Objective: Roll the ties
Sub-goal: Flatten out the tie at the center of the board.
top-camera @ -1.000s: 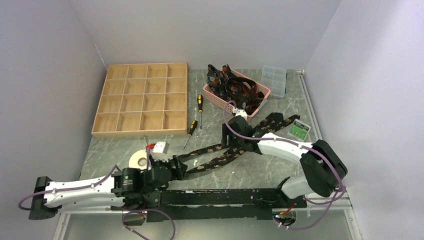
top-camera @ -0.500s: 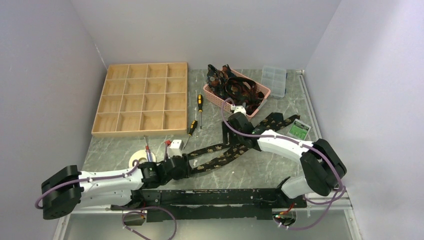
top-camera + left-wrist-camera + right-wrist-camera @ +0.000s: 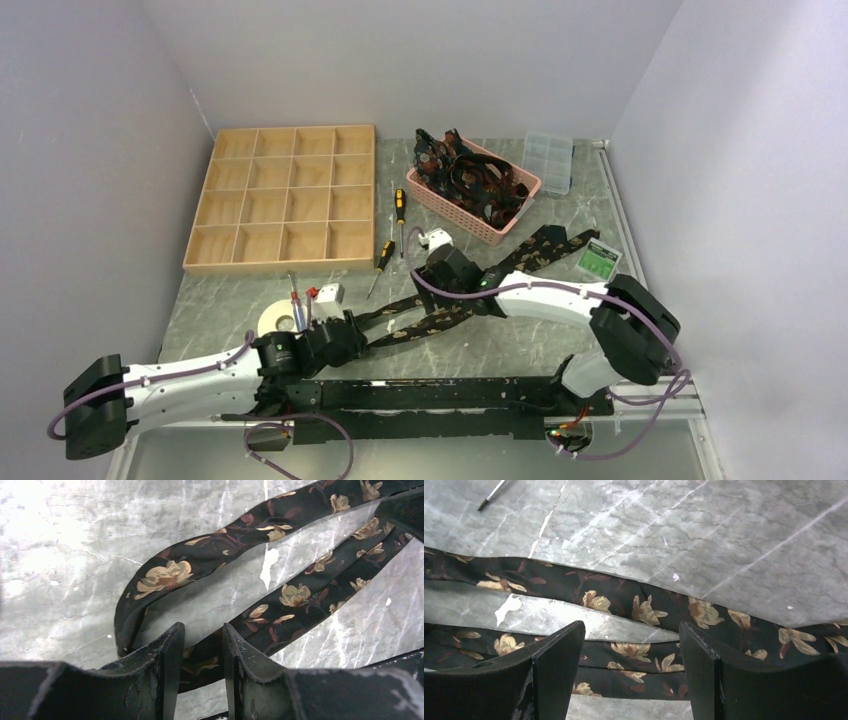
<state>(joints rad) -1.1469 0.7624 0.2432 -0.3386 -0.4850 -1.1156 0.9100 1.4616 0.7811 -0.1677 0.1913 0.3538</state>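
Note:
The tie's upper part spreads away from its lower part, so my right gripper needs to grab the tie [image 3: 631,652] near its middle and bring the two parts together before rolling.
A black tie [image 3: 440,315] with tan-gold flowers lies folded in two strands across the marble table. My left gripper [image 3: 352,335] is at its folded near-left end. In the left wrist view the lower strand [image 3: 300,595] runs into the narrow gap of the left gripper [image 3: 202,635], whose fingers still stand a little apart; the upper strand [image 3: 165,575] curves round the left. My right gripper [image 3: 462,298] hovers open over the middle of the tie. From the right wrist, both strands [image 3: 644,610] pass under the right gripper [image 3: 631,630]. More ties [image 3: 470,180] fill the pink basket.
The pink basket [image 3: 470,222] stands at the back centre. A wooden compartment tray [image 3: 285,200] sits back left, two screwdrivers [image 3: 400,210] beside it. A tape roll [image 3: 272,320] lies near the left arm. A clear plastic box [image 3: 548,160] and a green packet [image 3: 600,262] are at the right.
My left jaws have narrowed from wide open round the tie's near strand, and the left arm has shifted. My right gripper has slid left along the tie, still open.

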